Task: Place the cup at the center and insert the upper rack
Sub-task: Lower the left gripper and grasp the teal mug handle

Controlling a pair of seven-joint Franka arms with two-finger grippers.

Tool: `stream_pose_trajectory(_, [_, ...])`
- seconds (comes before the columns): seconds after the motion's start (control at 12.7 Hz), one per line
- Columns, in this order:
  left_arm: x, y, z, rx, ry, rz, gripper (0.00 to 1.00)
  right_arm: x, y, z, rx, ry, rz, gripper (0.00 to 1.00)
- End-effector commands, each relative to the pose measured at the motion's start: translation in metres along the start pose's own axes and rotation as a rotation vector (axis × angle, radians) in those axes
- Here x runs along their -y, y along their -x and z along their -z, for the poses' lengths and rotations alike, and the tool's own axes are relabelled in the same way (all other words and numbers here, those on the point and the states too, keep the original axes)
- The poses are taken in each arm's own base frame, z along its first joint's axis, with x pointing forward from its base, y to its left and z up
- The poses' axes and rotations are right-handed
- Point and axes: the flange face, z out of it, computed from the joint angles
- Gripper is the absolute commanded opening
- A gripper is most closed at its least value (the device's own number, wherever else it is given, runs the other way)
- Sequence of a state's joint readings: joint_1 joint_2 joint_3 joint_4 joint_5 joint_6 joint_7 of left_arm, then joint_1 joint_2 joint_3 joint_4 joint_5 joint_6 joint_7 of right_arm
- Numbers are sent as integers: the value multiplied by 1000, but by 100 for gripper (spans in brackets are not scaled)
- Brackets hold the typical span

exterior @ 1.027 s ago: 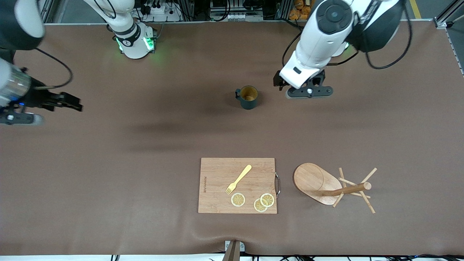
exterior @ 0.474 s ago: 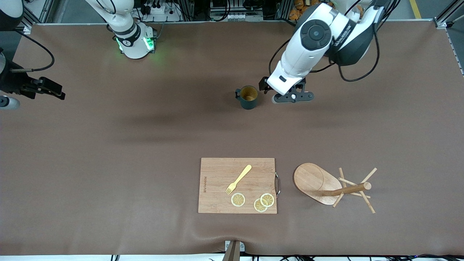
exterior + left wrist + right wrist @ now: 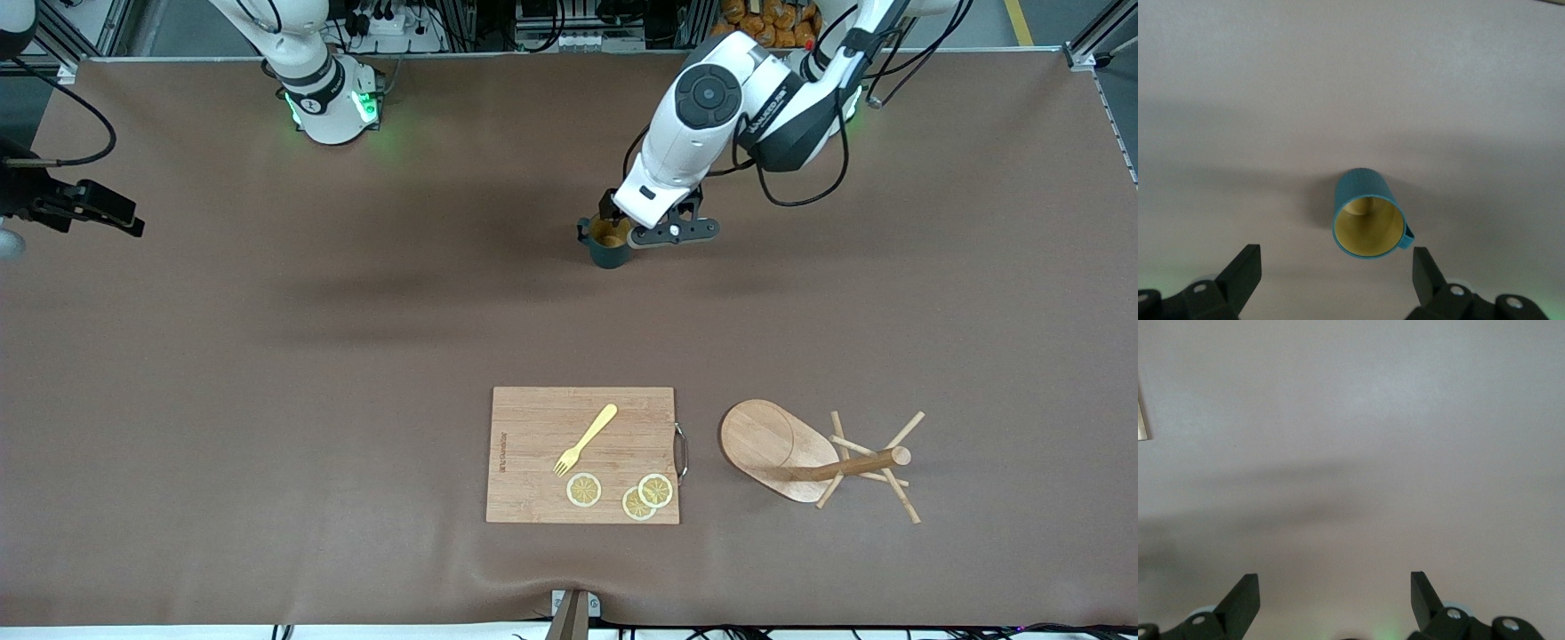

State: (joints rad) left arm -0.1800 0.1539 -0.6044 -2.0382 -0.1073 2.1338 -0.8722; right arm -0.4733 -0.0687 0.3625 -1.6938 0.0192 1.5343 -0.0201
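The left gripper will next go around to the cup's handle [image 3: 582,230] [image 3: 1407,238] and close there, so that the opening of the cup stays clear.
The cup [image 3: 608,245], a dark teal mug with a yellowish inside, stands upright on the brown table, far from the front camera. My left gripper [image 3: 642,229] hangs open right beside and partly over it. In the left wrist view the cup [image 3: 1368,223] sits just ahead of the gap of the left gripper [image 3: 1336,268], and nothing is between the fingers [image 3: 1243,265]. The upper rack [image 3: 805,455] stands upright on its flat base near the front camera, toward the left arm's end. My right gripper [image 3: 120,218] waits open at the right arm's end, and the right wrist view shows that gripper [image 3: 1335,590] over bare table.
A wooden cutting board [image 3: 533,427] lies beside the rack, nearer the front camera than the cup. It carries a yellow fork [image 3: 587,438] and three lemon slices [image 3: 622,493]. The brown table cover [image 3: 356,338] spreads between the cup and the board.
The left arm has swung toward the right arm's end, from beside the cup to partly over it. The right gripper has drawn back to the table's edge. Cup and rack have not moved.
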Motion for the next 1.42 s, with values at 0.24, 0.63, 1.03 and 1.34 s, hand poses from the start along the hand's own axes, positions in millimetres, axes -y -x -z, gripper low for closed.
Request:
stream_pose_trajectory(0.24, [-17,17,-8,7,0,125,92,-3,6,6,10,-12,-15,100])
stream_pose_trajectory(0.63, [-68,51,-27,-29,-28,396,83,-2,8,8,5,-2,-58,100])
stream_pose_trajectory(1.03, [-151,100,-75,-172,-40,562,75,5,10,13,-6,3,-46,100])
stream_pose_trajectory(1.34, [-193,117,-127,-304,-133,637,67,8,11,14,-5,6,-44,100])
